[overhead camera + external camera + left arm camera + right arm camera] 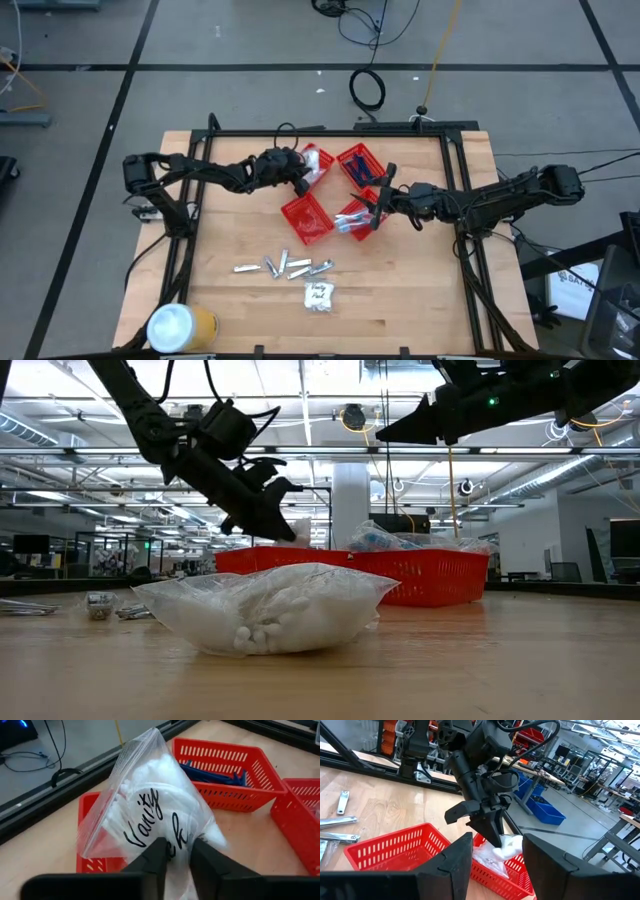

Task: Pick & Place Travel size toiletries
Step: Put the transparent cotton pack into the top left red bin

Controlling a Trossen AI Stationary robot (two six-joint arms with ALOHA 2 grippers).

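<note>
The Vanity bag sticks up over the rim of the far red basket, so next my left gripper grips the bag again and settles it down inside [516, 865] before it moves away.
My left gripper [303, 180] is over the far red basket [92, 865], shut on a clear zip bag [150, 805] of white items with "Vanity" handwritten on it. My right gripper [375, 205] stands open over the right-hand baskets, nothing between its fingers [497, 865]. Dark blue razors [215, 772] lie in another red basket [360, 165]. A second clear bag [318, 295] lies flat on the table near the front, and several silvery pieces [285, 267] lie just beyond it. My left gripper pinches the bag between its two fingers [157, 857] at the bag's near end [177, 842], by the handwriting. The fingers slant down from the table's left. The bag reaches away from the fingertips and its far part [507, 847] is held up above the red basket.
Several red mesh baskets [305, 220] cluster at the table's middle, between the two arms. A large yellow can with a white lid [180, 328] stands at the near left corner. Bare wood lies along the near right.
</note>
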